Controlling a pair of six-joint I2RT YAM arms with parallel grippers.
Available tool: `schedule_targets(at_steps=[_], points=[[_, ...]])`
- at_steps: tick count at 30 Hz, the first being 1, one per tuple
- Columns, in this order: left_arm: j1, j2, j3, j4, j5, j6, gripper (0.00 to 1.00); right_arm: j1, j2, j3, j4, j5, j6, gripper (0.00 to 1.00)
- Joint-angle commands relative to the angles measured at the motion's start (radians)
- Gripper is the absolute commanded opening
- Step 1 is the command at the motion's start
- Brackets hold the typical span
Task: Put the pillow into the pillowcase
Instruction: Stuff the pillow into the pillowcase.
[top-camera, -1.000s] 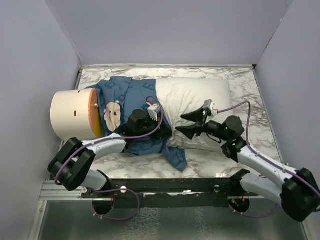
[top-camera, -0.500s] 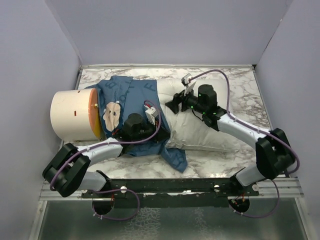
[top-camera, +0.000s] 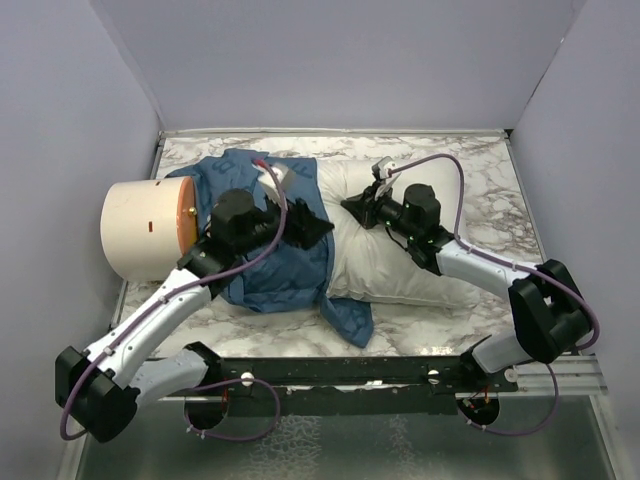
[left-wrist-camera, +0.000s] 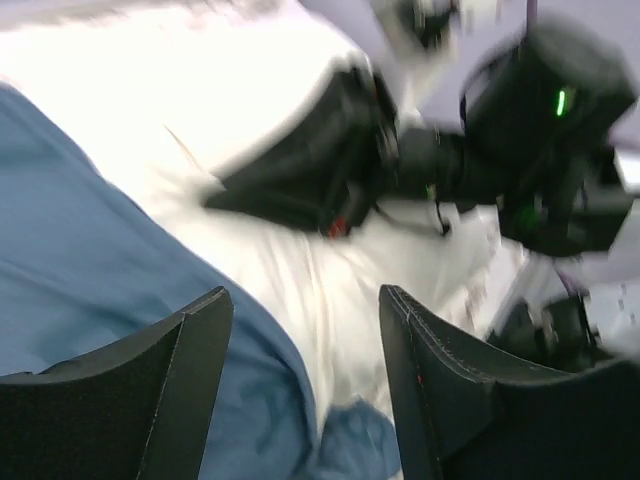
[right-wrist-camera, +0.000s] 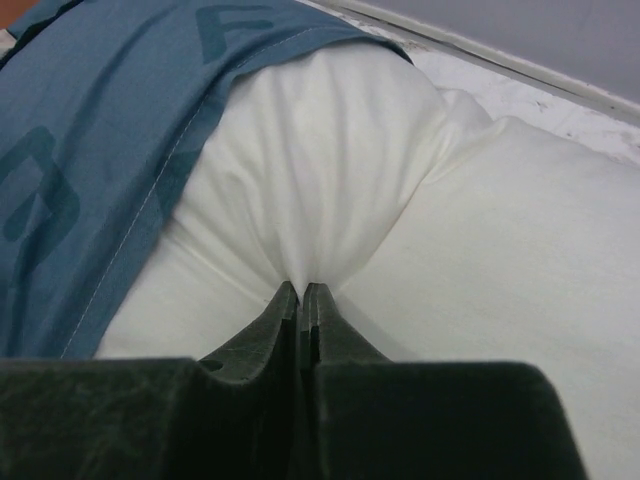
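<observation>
The robot's left gripper needs to next close on the blue pillowcase's open edge (top-camera: 319, 183) (left-wrist-camera: 55, 130), toward its far end, just past where the right gripper holds the pillow.
The white pillow (top-camera: 410, 262) lies across the marble table, its left end tucked inside the blue pillowcase (top-camera: 275, 270). My right gripper (top-camera: 354, 206) is shut on a pinch of pillow fabric close to the pillowcase's mouth. In the right wrist view its jaws (right-wrist-camera: 301, 291) meet on gathered folds of the pillow (right-wrist-camera: 480, 230), and the pillowcase (right-wrist-camera: 100, 120) hem runs just to the left. My left gripper (top-camera: 312, 228) hovers open over the pillowcase edge. In the blurred left wrist view its fingers (left-wrist-camera: 195, 360) straddle the pillowcase (left-wrist-camera: 90, 270) and pillow (left-wrist-camera: 330, 270), holding nothing.
A cream cylinder with an orange end face (top-camera: 145, 228) lies on its side at the table's left, against the pillowcase. Lilac walls close in the table on three sides. A black rail (top-camera: 340, 375) carries the arm bases along the near edge.
My left gripper let go of the pillowcase, opened and swung up and back over it. My right gripper, open half a second ago, has shut on the pillow fabric.
</observation>
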Motion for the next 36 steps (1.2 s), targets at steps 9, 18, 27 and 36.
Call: schedule_targets(at_steps=[9, 18, 27, 36], points=[[0.073, 0.507, 0.682, -0.528, -0.482, 0.187, 0.64, 0.006, 0.028, -0.099, -0.160, -0.050, 0.053, 0.01], [0.072, 0.714, 0.818, -0.607, -0.634, 0.262, 0.47, 0.005, 0.017, -0.110, -0.162, -0.057, 0.056, 0.01], [0.073, 0.704, 0.852, -0.605, -0.575, 0.255, 0.06, 0.006, 0.037, -0.112, -0.147, -0.064, 0.062, 0.01], [0.062, 0.636, 0.859, -0.464, -0.313, 0.179, 0.00, 0.006, 0.020, -0.046, -0.156, -0.069, 0.054, 0.01]])
